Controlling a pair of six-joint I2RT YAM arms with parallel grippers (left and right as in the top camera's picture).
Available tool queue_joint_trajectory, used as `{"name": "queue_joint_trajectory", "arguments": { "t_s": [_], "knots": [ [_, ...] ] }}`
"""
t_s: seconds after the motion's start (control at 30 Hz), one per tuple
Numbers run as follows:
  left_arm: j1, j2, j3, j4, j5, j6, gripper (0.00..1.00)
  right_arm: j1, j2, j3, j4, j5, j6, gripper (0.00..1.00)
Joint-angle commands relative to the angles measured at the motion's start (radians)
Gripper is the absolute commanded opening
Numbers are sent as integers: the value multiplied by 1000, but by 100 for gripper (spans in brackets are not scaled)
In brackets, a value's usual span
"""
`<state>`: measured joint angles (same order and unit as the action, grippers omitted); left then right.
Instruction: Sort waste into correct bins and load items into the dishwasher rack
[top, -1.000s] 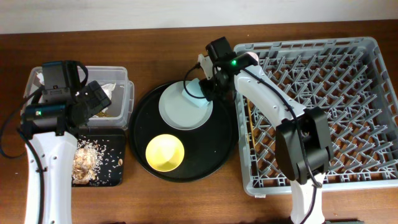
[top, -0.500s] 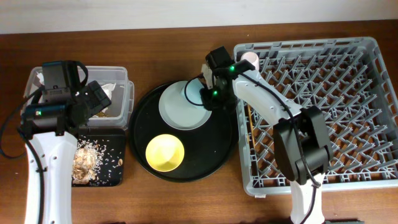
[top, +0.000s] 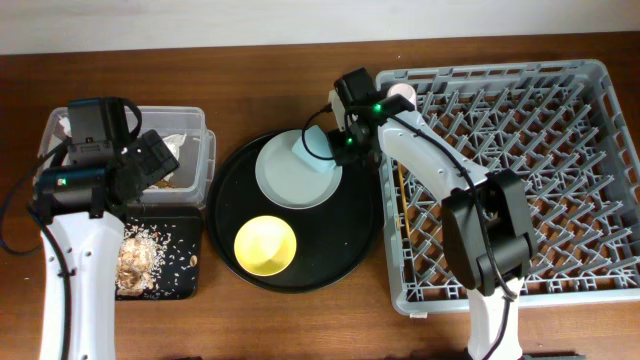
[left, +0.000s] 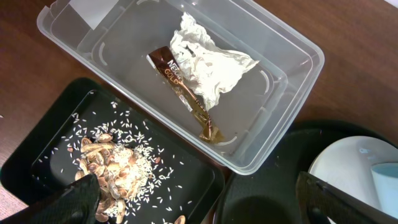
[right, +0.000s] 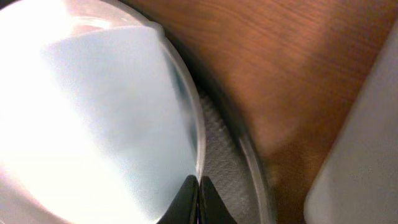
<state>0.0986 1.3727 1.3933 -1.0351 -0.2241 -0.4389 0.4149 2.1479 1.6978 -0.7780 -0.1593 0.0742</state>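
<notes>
My right gripper is shut and empty by the tipped light-blue cup, so next I need to open it, tilt and take the cup's rim (right: 199, 134) from the rack's side to load it opening down.
My right gripper (top: 343, 148) is shut on the rim of the light-blue cup (top: 314, 150), which tilts over the grey-green plate (top: 285, 180). In the right wrist view the fingertips (right: 199, 190) pinch the cup wall (right: 112, 112). The yellow bowl (top: 265, 245) sits in front of the plate. A pink cup (top: 401, 92) and chopsticks (top: 400, 200) are in the grey rack (top: 590, 180). My left gripper (top: 150, 165) is open and empty above the clear tub (left: 273, 130), which holds the napkin (left: 208, 62) and brown wrapper (left: 186, 93). Food scraps (left: 112, 171) lie in the black tray (left: 186, 180).
The plate and bowl rest on a large round black tray (top: 350, 240) between the bins and the rack. The rack fills the right half of the table. Bare wood shows along the far edge (top: 260, 70) and the near edge.
My right gripper dipped toward the plate and ended slightly lower and to the right with the light-blue cup, which now tilts. The left arm has not moved.
</notes>
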Motion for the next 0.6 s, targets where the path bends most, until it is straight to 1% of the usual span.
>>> {"name": "queue_joint_trajectory", "arguments": {
  "t_s": [0.0, 0.1, 0.13, 0.23, 0.27, 0.3, 0.33, 0.37, 0.4, 0.43, 0.47, 0.5, 0.53, 0.57],
  "knots": [
    [3, -6, 13, 1, 0, -10, 99, 17, 6, -5, -58, -187, 2, 4],
    [3, -6, 13, 1, 0, -10, 99, 32, 6, -4, -76, -418, -8, 5],
    [3, -6, 13, 1, 0, -9, 99, 28, 6, -4, -57, -504, -18, 9],
    [3, -6, 13, 1, 0, -10, 99, 28, -5, 2, -26, -581, -19, 18],
    [3, -6, 13, 1, 0, -9, 99, 28, -28, 21, -30, -575, -44, 19],
    [3, -6, 13, 1, 0, -10, 99, 27, -46, 34, -45, -487, -23, 18],
    [3, -6, 13, 1, 0, -10, 99, 27, -54, 34, -63, -376, 28, 15],
    [3, -6, 13, 1, 0, -9, 99, 27, -53, 33, -108, -171, 111, 6],
    [3, -6, 13, 1, 0, -10, 99, 31, -47, 18, -132, -16, 170, 4],
    [3, -6, 13, 1, 0, -10, 99, 44, -34, -35, -103, 59, 220, 4],
    [3, -6, 13, 1, 0, -9, 99, 51, -28, -59, -76, 59, 227, 4],
    [3, -6, 13, 1, 0, -10, 99, 71, -15, -113, 4, 56, 248, 4],
    [3, -6, 13, 1, 0, -10, 99, 95, -15, -141, 63, -11, 249, 4],
    [3, -6, 13, 1, 0, -10, 99, 112, -16, -136, 87, -92, 249, 4]
  ]
}}
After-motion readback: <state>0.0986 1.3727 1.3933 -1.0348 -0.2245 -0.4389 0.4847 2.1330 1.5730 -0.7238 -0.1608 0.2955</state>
